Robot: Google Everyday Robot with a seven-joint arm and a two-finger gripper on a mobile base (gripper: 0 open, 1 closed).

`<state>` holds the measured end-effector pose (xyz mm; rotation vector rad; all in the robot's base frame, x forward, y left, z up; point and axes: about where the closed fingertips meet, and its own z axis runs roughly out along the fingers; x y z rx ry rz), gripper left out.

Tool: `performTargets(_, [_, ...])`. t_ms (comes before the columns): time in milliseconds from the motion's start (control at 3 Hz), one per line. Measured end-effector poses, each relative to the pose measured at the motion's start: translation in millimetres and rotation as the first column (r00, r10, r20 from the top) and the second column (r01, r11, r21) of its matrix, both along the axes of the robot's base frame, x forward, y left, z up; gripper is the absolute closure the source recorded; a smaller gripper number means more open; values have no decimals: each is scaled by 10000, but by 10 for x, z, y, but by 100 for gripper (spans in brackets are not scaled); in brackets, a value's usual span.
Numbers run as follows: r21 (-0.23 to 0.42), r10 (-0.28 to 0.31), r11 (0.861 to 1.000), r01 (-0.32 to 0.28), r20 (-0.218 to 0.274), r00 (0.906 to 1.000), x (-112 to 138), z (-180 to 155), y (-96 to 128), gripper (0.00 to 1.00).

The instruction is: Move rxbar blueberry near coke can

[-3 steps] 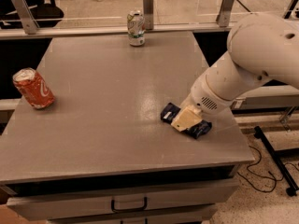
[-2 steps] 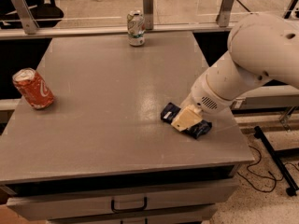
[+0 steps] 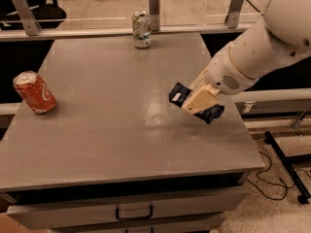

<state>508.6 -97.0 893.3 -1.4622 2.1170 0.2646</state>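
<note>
Next, my gripper lets go of the rxbar blueberry on the grey table (image 3: 76, 103) beside the coke can, toward the middle of the table.
The rxbar blueberry (image 3: 179, 95), a dark navy wrapper with white print, is clamped between the cream fingers (image 3: 200, 101) of my gripper (image 3: 198, 103). It hangs a little above the grey table (image 3: 112, 130), over its right side. Its ends stick out on both sides of the fingers and its middle is hidden. The coke can (image 3: 35, 92), red with white script and a silver top, stands tilted near the table's left edge, far to the left of the gripper.
A green-and-white can (image 3: 141, 29) stands at the table's back edge, in front of a metal post (image 3: 154, 6). The white arm (image 3: 262, 47) reaches in from the upper right. A drawer handle (image 3: 133, 212) sits below the front edge.
The gripper has lifted the rxbar blueberry up off the table surface. The arm has risen with it. Both cans stay where they were.
</note>
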Motion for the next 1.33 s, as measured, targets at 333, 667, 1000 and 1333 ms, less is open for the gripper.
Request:
performTargets(333, [-4, -13, 10000, 13, -25, 10000, -4, -8, 1, 100])
performTargets(667, [-14, 98, 10000, -98, -15, 10000, -6, -16, 51, 100])
performTargets(1000, [232, 1242, 9920, -1243, 57, 9922, 8, -109, 609, 100])
performTargets(1333, [573, 2770, 9589, -2778, 219, 9606, 32, -232, 1430, 100])
